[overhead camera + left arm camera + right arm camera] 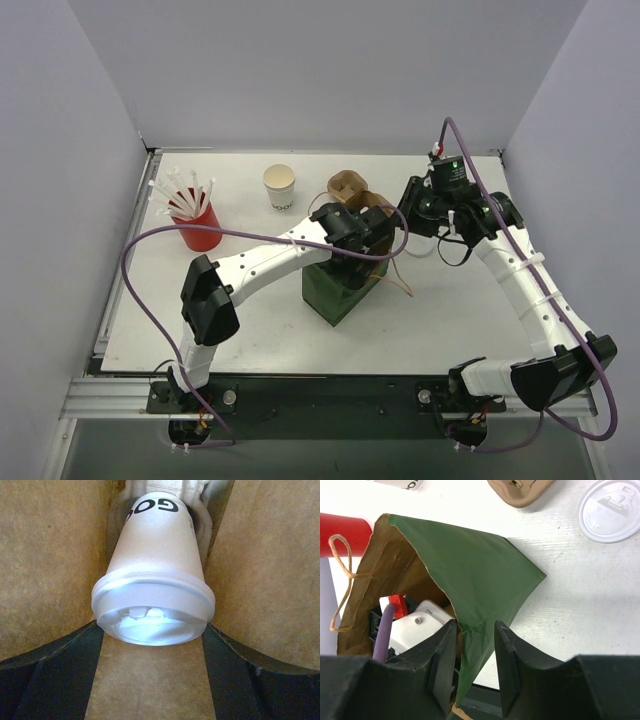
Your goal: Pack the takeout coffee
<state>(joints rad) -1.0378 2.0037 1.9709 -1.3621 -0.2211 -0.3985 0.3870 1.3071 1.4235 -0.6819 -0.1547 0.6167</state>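
The green bag's top edge sits loose in my right gripper. I need to close that gripper on that paper (479,634) before my left gripper lifts out the coffee.
A takeout coffee (152,565), a white paper cup with dark print and a white lid, stands inside the green paper bag (335,295). My left gripper (152,630) reaches down into the bag, its fingertips (75,655) against both sides of the lid rim. The cup's base is hidden among pale shapes at the bag's bottom. A second white cup (279,187), cream-rimmed and without a lid, stands at the table's back. My right gripper (475,625) straddles the bag's (470,560) right top edge, jaws apart, the paper loose between them.
A brown pulp carrier (348,186) lies just behind the bag. A flat white lid (610,509) rests on the table to the bag's right. A red cup of white straws (200,232) stands at the left. The bag's twine handle (340,580) hangs loose.
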